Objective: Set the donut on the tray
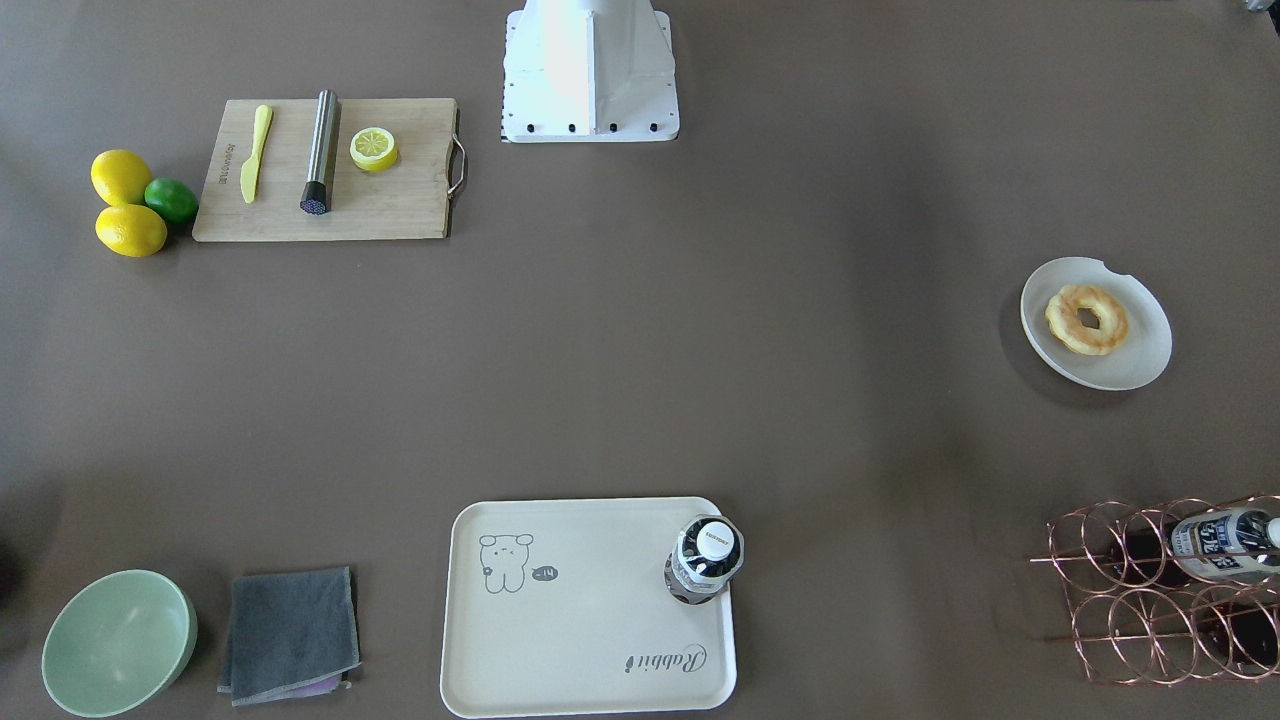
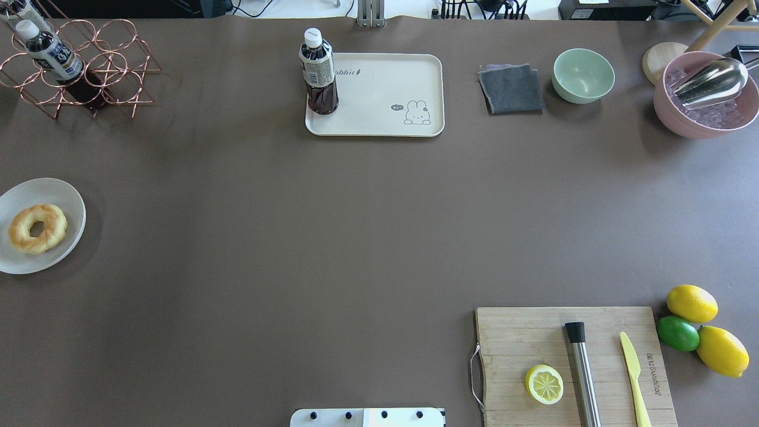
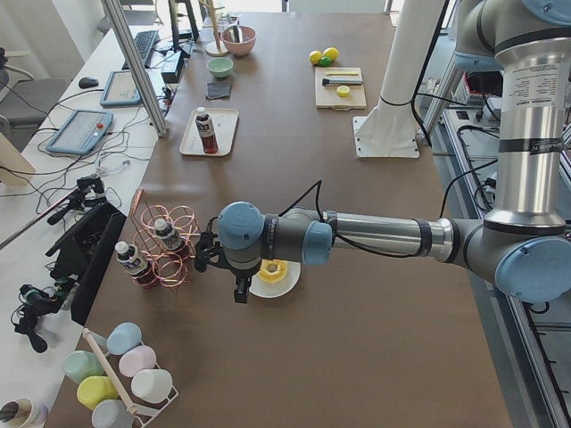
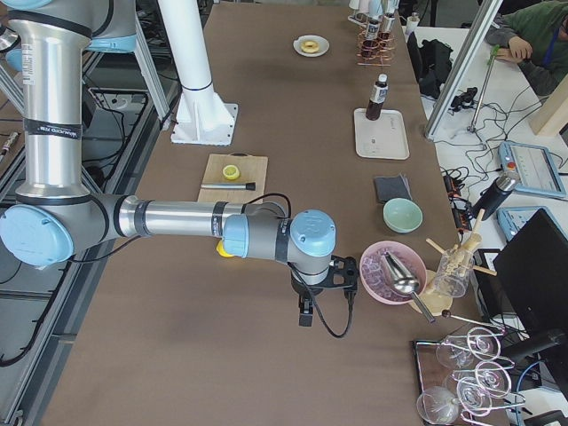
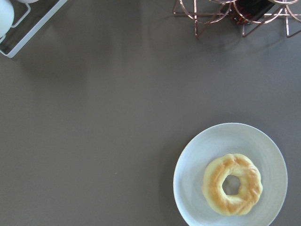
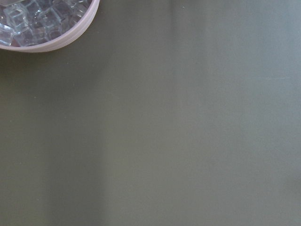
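Observation:
The rim [image 1: 1167,334] [image 5: 174,188] of the off-white plate, on the side that faces away from the cream tray, is the spot my left gripper will close on.
The donut [image 2: 37,228], a golden-yellow ring, lies on a round off-white plate [image 2: 59,190] at the table's left edge; it also shows in the front view [image 1: 1087,319] and in the left wrist view [image 5: 232,184]. The cream tray [image 2: 379,89] with the rabbit drawing sits at the far middle, with a dark drink bottle [image 2: 319,74] standing on its left corner. My left gripper [image 3: 239,292] hangs above the table beside the plate; I cannot tell if it is open. My right gripper [image 4: 304,315] hangs by the pink ice bowl, far from the donut; I cannot tell its state either.
A copper wire rack [image 2: 71,65] with bottles stands at the far left. A grey cloth [image 2: 511,89], green bowl [image 2: 583,75] and pink ice bowl [image 2: 705,101] line the far right. A cutting board [image 2: 533,332] with lemon half, steel tool and knife sits near right, citrus fruit beside it.

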Controlling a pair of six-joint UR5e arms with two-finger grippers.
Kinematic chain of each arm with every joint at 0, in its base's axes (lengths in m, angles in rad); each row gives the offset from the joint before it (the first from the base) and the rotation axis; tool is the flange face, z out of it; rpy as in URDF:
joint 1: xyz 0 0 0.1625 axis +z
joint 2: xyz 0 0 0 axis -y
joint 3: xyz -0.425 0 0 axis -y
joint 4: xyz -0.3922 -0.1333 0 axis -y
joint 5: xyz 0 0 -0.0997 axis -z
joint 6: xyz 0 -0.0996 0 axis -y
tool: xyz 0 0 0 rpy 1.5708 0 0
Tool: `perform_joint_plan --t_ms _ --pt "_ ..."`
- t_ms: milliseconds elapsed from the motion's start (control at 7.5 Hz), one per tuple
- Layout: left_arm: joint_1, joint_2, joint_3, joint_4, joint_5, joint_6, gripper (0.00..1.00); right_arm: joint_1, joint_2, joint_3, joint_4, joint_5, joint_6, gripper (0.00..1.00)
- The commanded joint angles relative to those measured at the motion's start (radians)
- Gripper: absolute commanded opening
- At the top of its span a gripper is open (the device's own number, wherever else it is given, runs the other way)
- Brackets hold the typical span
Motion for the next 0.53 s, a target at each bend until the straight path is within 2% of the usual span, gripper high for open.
perform_joint_plan --t_ms 0,133,267,400 --pt "0.040 -0.037 0.025 -0.114 -0.013 -0.091 0.98 0.000 0.003 -0.001 0.001 0.000 0.001 1.00" --pt "0.062 -0.038 0.053 -0.119 -0.010 -0.093 0.98 -0.002 0.003 -0.001 0.001 0.002 0.001 1.00" --pt "0.102 -0.036 0.104 -0.194 0.043 -0.100 0.98 -0.005 0.003 -0.001 -0.001 0.002 0.001 1.00" --pt "0.120 -0.038 0.212 -0.360 0.071 -0.172 0.98 -0.006 0.003 -0.001 -0.001 0.003 0.001 1.00"
